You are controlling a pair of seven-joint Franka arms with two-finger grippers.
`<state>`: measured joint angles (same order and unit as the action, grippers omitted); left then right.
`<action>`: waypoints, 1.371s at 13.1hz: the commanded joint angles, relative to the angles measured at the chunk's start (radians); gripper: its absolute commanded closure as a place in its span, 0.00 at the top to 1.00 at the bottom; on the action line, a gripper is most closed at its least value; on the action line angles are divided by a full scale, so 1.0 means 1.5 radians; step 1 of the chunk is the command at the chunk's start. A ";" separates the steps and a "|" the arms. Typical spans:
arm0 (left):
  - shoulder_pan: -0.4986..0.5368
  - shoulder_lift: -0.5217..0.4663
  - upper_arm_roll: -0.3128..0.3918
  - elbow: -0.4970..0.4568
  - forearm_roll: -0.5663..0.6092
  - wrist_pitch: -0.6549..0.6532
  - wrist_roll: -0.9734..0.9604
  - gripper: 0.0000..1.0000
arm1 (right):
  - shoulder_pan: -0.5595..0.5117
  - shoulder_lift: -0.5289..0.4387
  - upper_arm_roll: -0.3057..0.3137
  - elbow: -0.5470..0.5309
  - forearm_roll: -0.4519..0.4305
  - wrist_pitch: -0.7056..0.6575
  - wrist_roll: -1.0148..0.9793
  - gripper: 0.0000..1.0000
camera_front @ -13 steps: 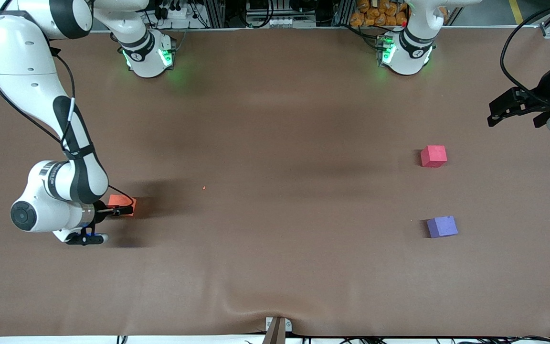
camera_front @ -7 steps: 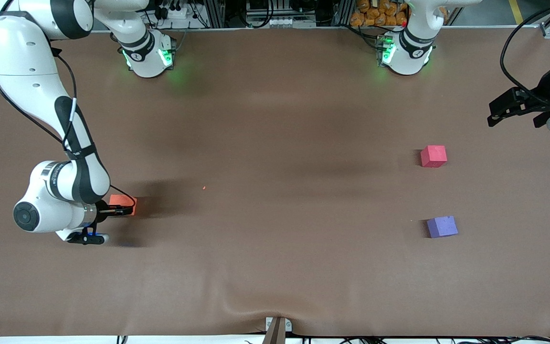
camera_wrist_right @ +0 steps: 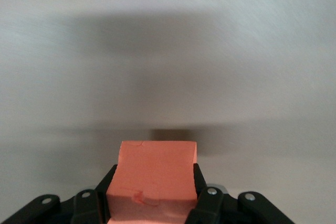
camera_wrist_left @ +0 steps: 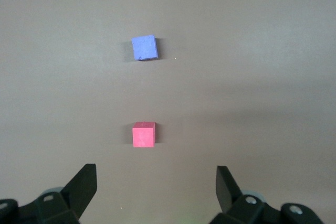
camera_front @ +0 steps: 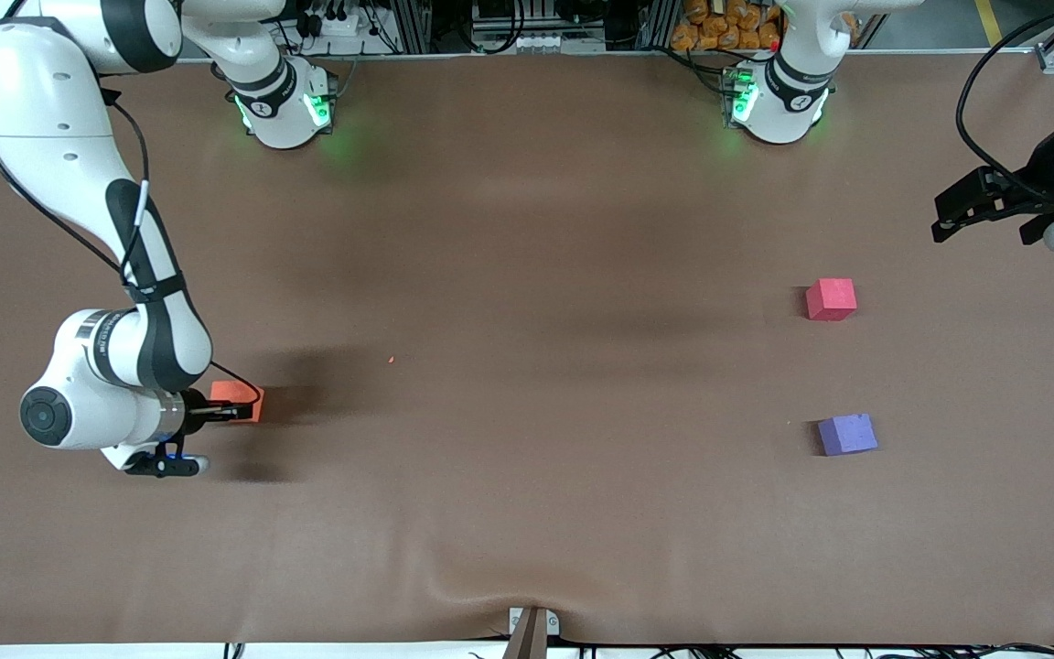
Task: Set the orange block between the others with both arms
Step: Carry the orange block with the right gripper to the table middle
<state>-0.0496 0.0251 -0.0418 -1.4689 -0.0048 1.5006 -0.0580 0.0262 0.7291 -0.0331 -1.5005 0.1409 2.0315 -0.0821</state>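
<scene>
My right gripper is to release the orange block between the orange crumb and the pinkish-red cube [camera_front: 519,350], setting it closer to the crumb than to the cube.
The orange block [camera_front: 240,397] [camera_wrist_right: 155,171] sits between the fingers of my right gripper [camera_front: 236,410] [camera_wrist_right: 153,183], which is shut on it low over the table at the right arm's end. Its fingers [camera_wrist_right: 107,184] press both side faces. The pinkish-red cube [camera_front: 831,299] [camera_wrist_left: 143,134] and the purple-blue cube [camera_front: 847,434] [camera_wrist_left: 144,48] rest apart at the left arm's end, the purple one nearer the front camera. My left gripper [camera_front: 984,227] [camera_wrist_left: 156,178] hangs open and empty over the table's end beside the pinkish-red cube.
A brown mat [camera_front: 527,458] covers the whole table. A tiny orange crumb [camera_front: 391,360] lies beside the orange block toward the table's middle. The two green-lit bases [camera_front: 285,105] [camera_front: 776,101] stand along the back edge. A bracket [camera_front: 532,627] sticks up at the front edge.
My right gripper has shut on the orange block and shifted it slightly toward the front camera. The left arm has barely moved.
</scene>
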 commanded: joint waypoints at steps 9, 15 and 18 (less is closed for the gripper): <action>0.002 -0.007 -0.003 0.001 -0.003 -0.008 0.002 1.00 | 0.272 -0.008 -0.006 0.019 0.054 0.085 0.218 0.48; 0.002 -0.008 -0.003 0.001 0.001 -0.008 0.004 1.00 | 0.399 0.019 -0.005 0.017 0.084 0.158 0.351 0.51; 0.003 -0.005 -0.003 0.001 0.001 -0.008 0.005 1.00 | 0.448 0.034 -0.005 0.015 0.082 0.162 0.440 0.52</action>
<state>-0.0497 0.0251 -0.0432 -1.4689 -0.0048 1.5006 -0.0580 0.6618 0.7669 -0.0279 -1.4787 0.2485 2.2629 0.5036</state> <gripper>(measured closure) 0.000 0.441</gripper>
